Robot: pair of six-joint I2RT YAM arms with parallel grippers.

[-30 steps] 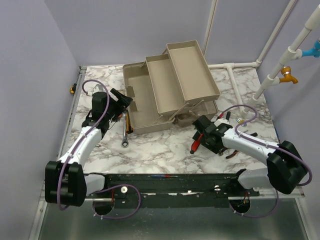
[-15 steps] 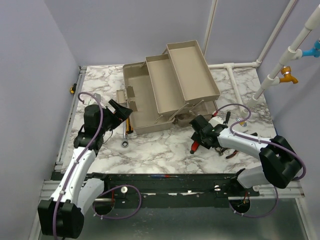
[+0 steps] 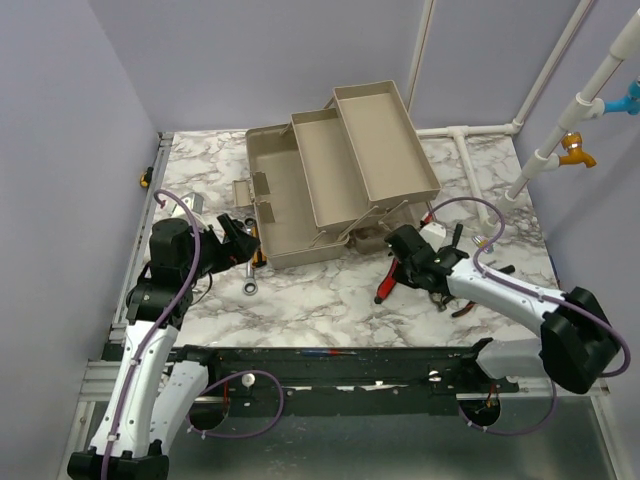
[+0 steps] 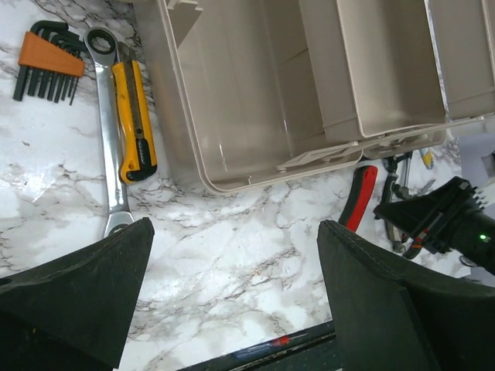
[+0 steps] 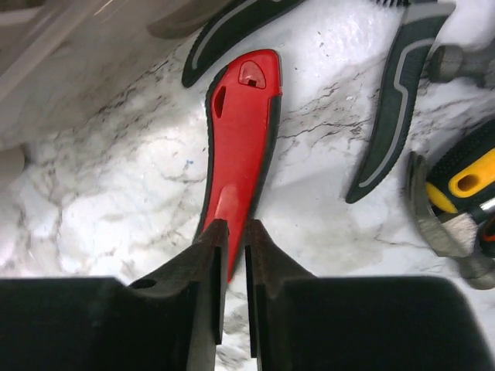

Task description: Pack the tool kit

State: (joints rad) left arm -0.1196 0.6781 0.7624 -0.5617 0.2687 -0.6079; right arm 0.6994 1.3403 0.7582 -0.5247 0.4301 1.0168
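I will open my right gripper's fingers wide, as they are nearly shut over the red cutter's near end, and take the cutter across its body [image 5: 237,182].
The tool kit's beige toolbox [image 3: 262,200] stands open at the back of the marble table, its fold-out trays [image 3: 385,140] stepped up to the right; the left wrist view looks into its deep bin [image 4: 255,100]. A red cutter [image 3: 384,286] lies flat in front of it, also in the right wrist view [image 5: 240,124] and the left wrist view [image 4: 357,197]. My right gripper [image 5: 236,228] is nearly shut above the cutter, low over the table [image 3: 400,262], holding nothing. My left gripper [image 4: 232,294] hangs open over bare marble, left of the box [image 3: 238,240], holding nothing.
A long wrench [image 4: 108,147], a yellow utility knife [image 4: 135,116] and an orange hex key set [image 4: 46,66] lie left of the box. Dark-handled pliers [image 5: 394,108] and a yellow-and-black hammer [image 5: 456,209] lie right of the cutter. White pipes [image 3: 470,150] run along the back right.
My right gripper has closed from wide open without catching the red cutter. The left arm has drawn back toward the near left, away from the box, jaws still open.
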